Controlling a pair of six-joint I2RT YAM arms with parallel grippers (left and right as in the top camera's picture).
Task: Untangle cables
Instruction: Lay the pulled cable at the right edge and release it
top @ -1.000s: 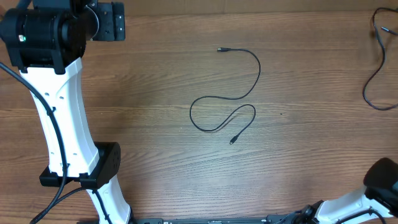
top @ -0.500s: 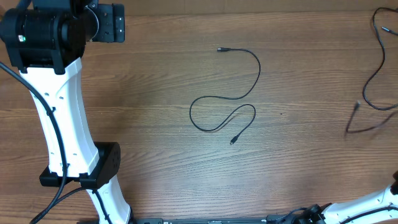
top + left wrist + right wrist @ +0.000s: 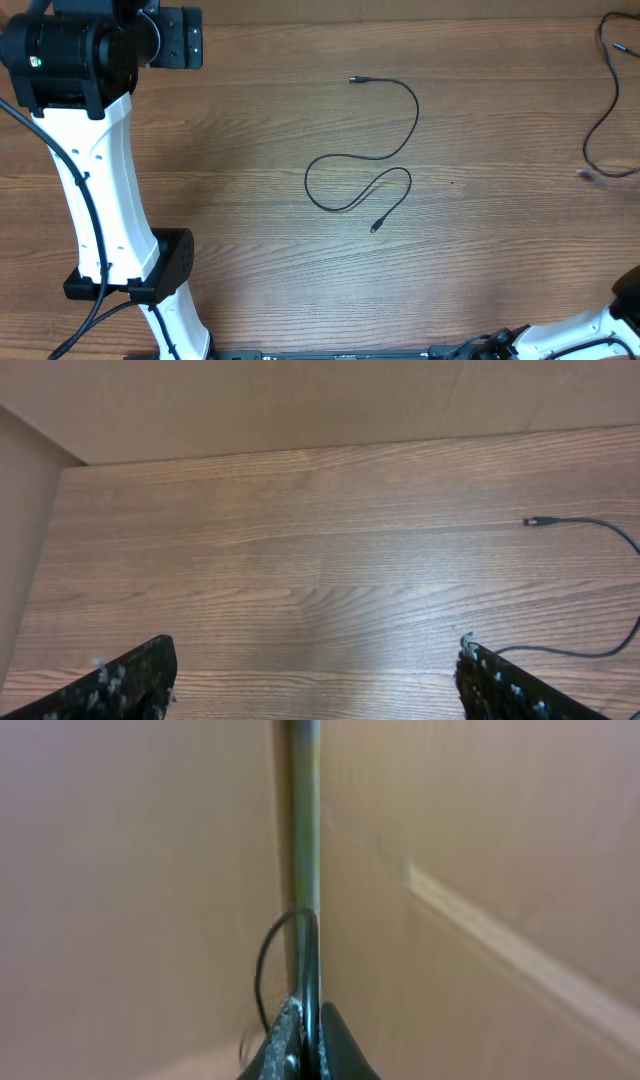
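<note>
Next, my right gripper lets go of the thin black cable so that it lies across the lower bend of the curved cable.
One thin black cable (image 3: 400, 150) lies in an S-shaped loop at mid-table, with plugs at both ends. Its upper plug (image 3: 531, 520) also shows in the left wrist view. A second cable (image 3: 603, 110) curves along the right edge, the blurred end (image 3: 586, 175) of the cable held by my right gripper hanging beside it. My left gripper (image 3: 315, 652) hovers open over bare wood at the far left, with nothing between its fingers (image 3: 135, 678). My right gripper (image 3: 308, 1020) is shut on a thin black cable (image 3: 309, 945) that runs straight up from the closed jaws, with a loop bowing to the left. It faces tan walls.
The left arm's white column (image 3: 100, 190) and black base (image 3: 150, 265) stand at the left. Part of the right arm (image 3: 590, 325) shows in the bottom right corner. A tan wall (image 3: 250, 405) borders the table's far side.
The right arm has drawn back toward the bottom right corner. The lower end of the right-hand cable stayed in about the same place. The middle cable and left arm stayed put.
</note>
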